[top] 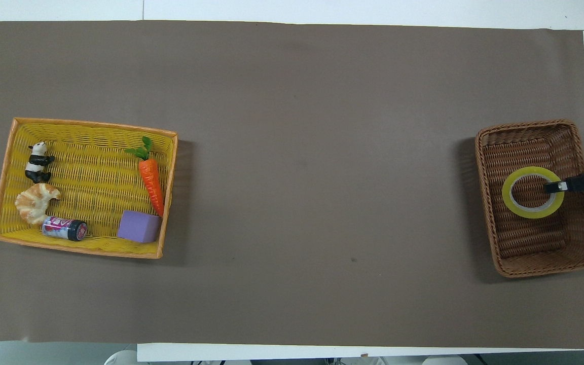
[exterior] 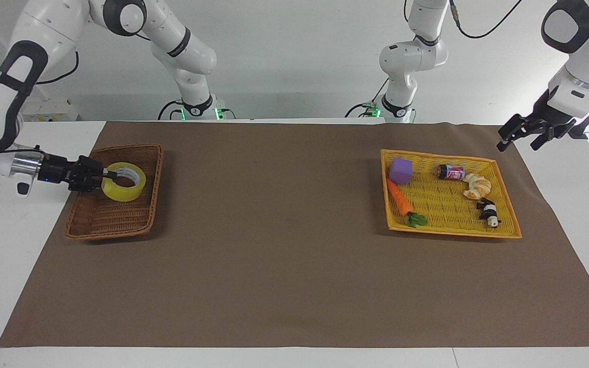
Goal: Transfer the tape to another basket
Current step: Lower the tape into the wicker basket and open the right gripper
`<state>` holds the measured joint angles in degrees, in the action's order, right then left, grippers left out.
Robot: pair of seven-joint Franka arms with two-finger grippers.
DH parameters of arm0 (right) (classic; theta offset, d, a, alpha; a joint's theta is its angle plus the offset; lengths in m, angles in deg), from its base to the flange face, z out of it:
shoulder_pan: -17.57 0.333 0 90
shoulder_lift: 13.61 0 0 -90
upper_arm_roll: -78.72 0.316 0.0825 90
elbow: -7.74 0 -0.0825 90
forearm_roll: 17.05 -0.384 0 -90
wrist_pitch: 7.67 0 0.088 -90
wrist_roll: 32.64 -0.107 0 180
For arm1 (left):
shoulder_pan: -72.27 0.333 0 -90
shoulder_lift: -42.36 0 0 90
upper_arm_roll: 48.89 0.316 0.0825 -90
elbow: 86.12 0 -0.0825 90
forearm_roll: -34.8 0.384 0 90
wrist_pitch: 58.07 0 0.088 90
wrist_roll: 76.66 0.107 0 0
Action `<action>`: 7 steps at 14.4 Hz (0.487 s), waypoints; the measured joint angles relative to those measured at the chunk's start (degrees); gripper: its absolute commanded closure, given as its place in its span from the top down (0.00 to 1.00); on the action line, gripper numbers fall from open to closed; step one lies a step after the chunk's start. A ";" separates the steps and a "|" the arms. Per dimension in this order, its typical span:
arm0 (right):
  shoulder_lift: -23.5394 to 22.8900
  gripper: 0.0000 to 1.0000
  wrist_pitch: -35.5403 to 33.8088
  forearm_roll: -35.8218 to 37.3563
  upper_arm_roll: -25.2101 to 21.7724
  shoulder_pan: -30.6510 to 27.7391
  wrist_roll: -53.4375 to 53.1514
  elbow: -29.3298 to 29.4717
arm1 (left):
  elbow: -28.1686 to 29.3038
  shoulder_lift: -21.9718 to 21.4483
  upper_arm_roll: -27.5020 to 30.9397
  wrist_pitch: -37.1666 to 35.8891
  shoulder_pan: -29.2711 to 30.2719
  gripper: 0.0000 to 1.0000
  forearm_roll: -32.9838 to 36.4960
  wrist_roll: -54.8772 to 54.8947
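Observation:
Next, I release the yellow tape, now low inside the basket, with my right gripper on the brown wicker basket's bottom, by the basket's side (top: 524, 198) facing the tray.
The yellow tape (exterior: 120, 193) is low inside the brown wicker basket (exterior: 108, 236) at the right arm's end of the table. My right gripper (exterior: 110, 175) reaches in over the basket's rim and is shut on the roll's wall, one finger inside the ring. I cannot tell whether the roll rests on the basket's floor. In the overhead view the tape (top: 531, 215) lies over the middle of the basket (top: 530, 243), with the right gripper (top: 555, 186) at its edge. My left gripper (exterior: 522, 135) waits open and empty in the air past the brown mat's corner.
A flat yellow-orange tray (exterior: 453, 232) at the left arm's end holds a purple block (exterior: 401, 170), a carrot (exterior: 401, 199), a small can (exterior: 450, 172), a croissant (exterior: 476, 185) and a panda figure (exterior: 488, 211). A brown mat (exterior: 284, 245) covers the table.

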<state>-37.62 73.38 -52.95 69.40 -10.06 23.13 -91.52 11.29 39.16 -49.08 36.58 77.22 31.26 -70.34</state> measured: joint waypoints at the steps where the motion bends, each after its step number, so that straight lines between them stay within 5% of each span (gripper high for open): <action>1: -0.01 0.00 1.43 0.46 0.05 0.02 1.05 -1.04 | 0.00 0.00 0.00 0.00 0.00 1.00 0.00 0.00; 7: 0.63 0.01 4.94 1.69 0.12 0.04 2.94 -4.54 | 0.00 0.00 0.00 0.00 0.00 1.00 0.00 0.00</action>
<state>-36.98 78.32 -51.26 69.52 -10.03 26.08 -96.06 11.29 39.16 -49.08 36.58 77.22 31.26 -70.34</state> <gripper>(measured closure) 0.463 0.000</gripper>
